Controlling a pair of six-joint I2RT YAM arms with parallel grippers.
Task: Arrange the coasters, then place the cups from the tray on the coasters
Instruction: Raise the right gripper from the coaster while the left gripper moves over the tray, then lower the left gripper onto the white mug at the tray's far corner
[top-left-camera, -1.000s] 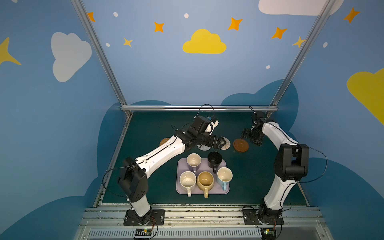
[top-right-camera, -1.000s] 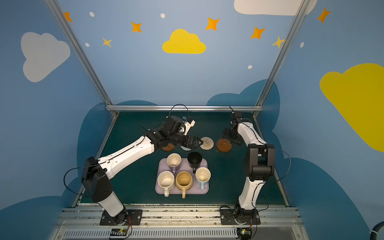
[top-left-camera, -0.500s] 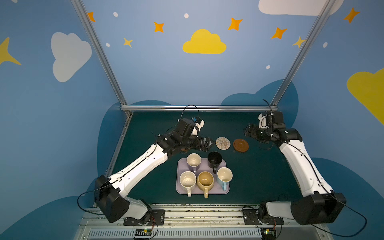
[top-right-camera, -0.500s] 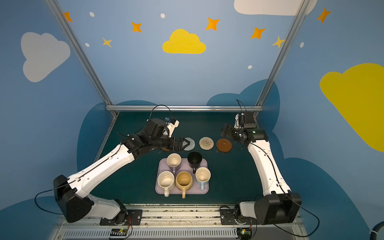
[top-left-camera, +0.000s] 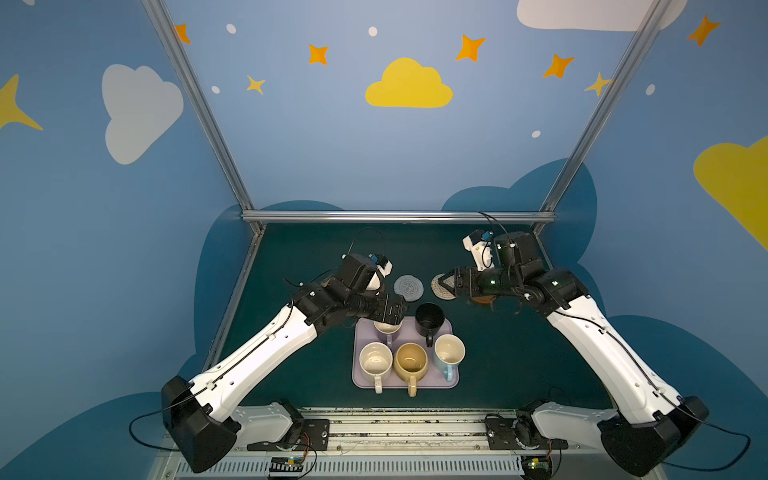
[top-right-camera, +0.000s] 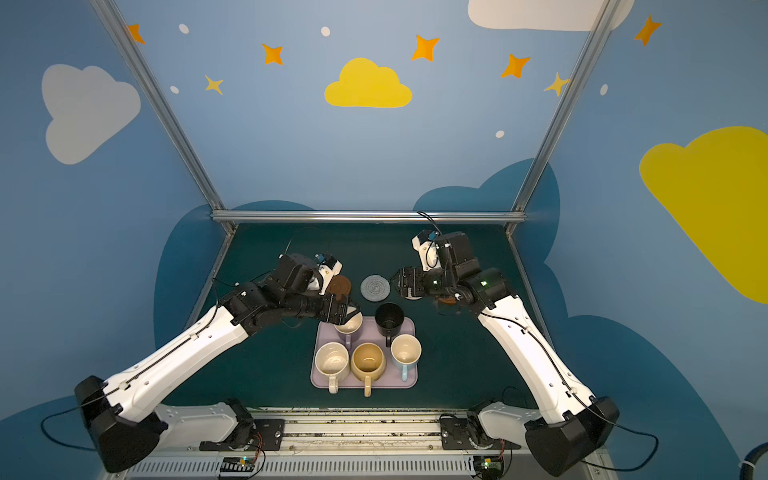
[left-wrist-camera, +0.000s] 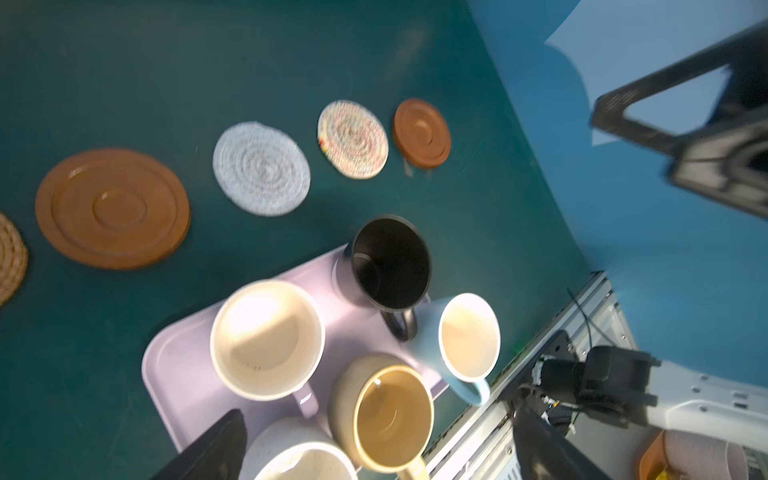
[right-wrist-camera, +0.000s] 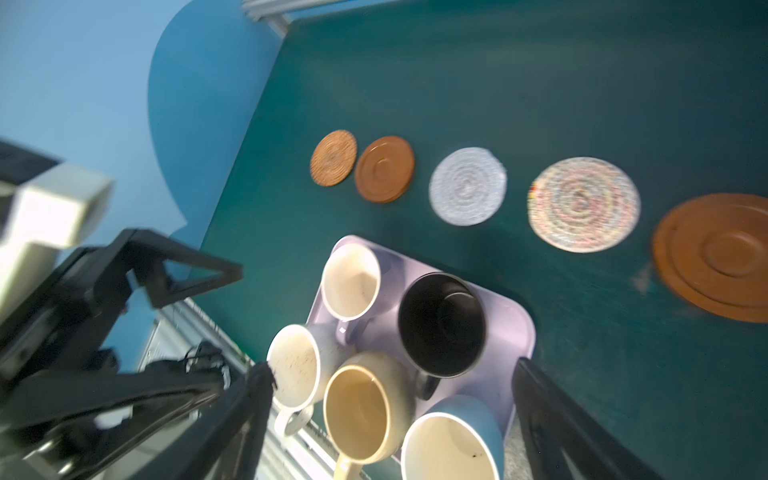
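Observation:
Next, my left gripper goes down to the lavender cup at the tray's back and closes on the cup's handle (top-left-camera: 389, 339) (left-wrist-camera: 305, 400).
Five coasters lie in a row behind the tray: rattan (right-wrist-camera: 333, 158), brown wooden (right-wrist-camera: 384, 168), grey woven (top-left-camera: 408, 287), beige woven (left-wrist-camera: 352, 139) and a second brown wooden (left-wrist-camera: 422, 133). The lilac tray (top-left-camera: 453, 380) holds the lavender (left-wrist-camera: 266, 338), black (top-left-camera: 430, 318), cream speckled (top-left-camera: 375, 360), mustard (top-left-camera: 410, 362) and light blue (top-left-camera: 449, 351) cups. My left gripper (top-left-camera: 395, 316) hovers open and empty over the tray's back left corner, covering part of the lavender cup. Above the beige coaster my right gripper (top-left-camera: 446, 282) hangs open, holding nothing.
An aluminium rail (top-left-camera: 395, 216) closes the back of the green mat, and a slanted rail (top-left-camera: 245, 282) runs along its left side. Blue walls stand close on both sides. The arm bases sit on the front rail (top-left-camera: 407, 428).
The left gripper has drawn back from the coaster row toward the tray. The right arm has unfolded and its gripper has swung inward from beside the right brown coaster to above the beige one.

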